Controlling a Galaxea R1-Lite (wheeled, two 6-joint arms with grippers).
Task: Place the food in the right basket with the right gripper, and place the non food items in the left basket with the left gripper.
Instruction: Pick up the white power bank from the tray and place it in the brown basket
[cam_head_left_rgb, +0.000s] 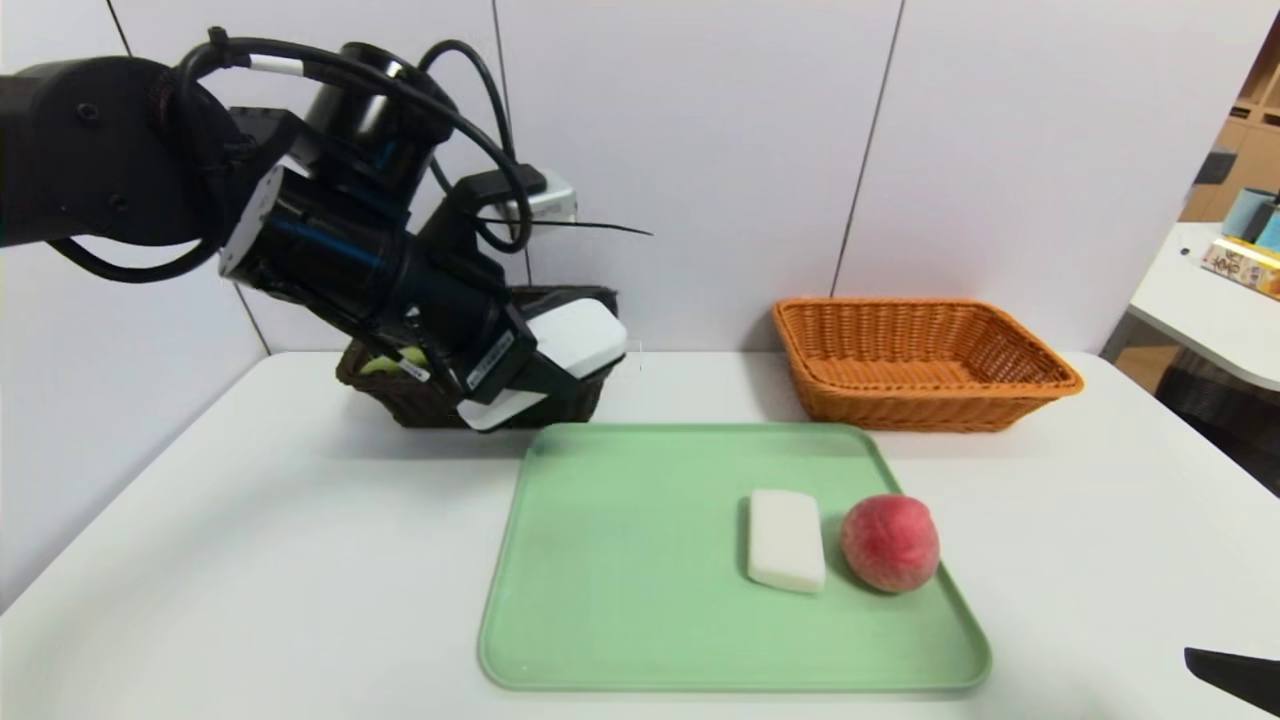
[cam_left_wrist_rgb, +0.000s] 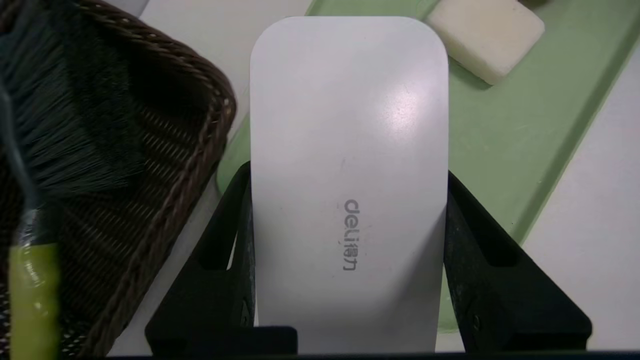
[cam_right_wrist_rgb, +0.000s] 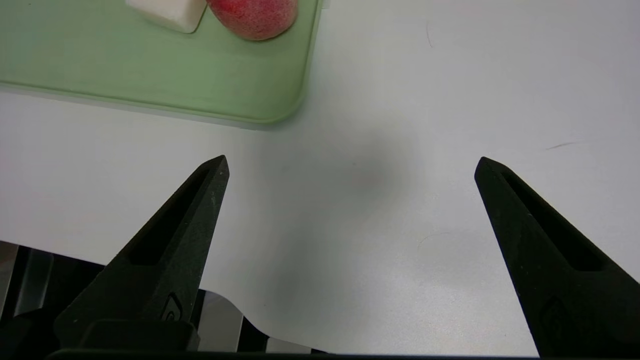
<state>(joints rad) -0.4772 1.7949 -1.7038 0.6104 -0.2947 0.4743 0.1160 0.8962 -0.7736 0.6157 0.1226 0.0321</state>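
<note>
My left gripper will set the flat white box down in the dark brown basket (cam_head_left_rgb: 470, 361) next to the green-handled brush.
My left gripper (cam_head_left_rgb: 540, 365) is shut on the flat white box (cam_head_left_rgb: 575, 338) (cam_left_wrist_rgb: 348, 150), held above the near rim of the dark brown basket (cam_head_left_rgb: 400, 395) (cam_left_wrist_rgb: 190, 150). Inside that basket lies the green-handled brush (cam_left_wrist_rgb: 32, 280) with dark bristles (cam_left_wrist_rgb: 65, 125). On the green tray (cam_head_left_rgb: 620, 560), the small white bar (cam_head_left_rgb: 786, 540) (cam_left_wrist_rgb: 487, 35) lies beside the red-pink peach (cam_head_left_rgb: 890, 543) (cam_right_wrist_rgb: 255, 17). The orange basket (cam_head_left_rgb: 920, 365) stands at the back right, with nothing in it. My right gripper (cam_right_wrist_rgb: 350, 165) is open over bare table near the front right; only a dark tip (cam_head_left_rgb: 1235, 675) shows in the head view.
The white table (cam_head_left_rgb: 250, 560) carries the tray in the middle and both baskets along the back wall. The table's front edge shows under my right gripper. A second white table (cam_head_left_rgb: 1200, 300) with a few items stands off to the far right.
</note>
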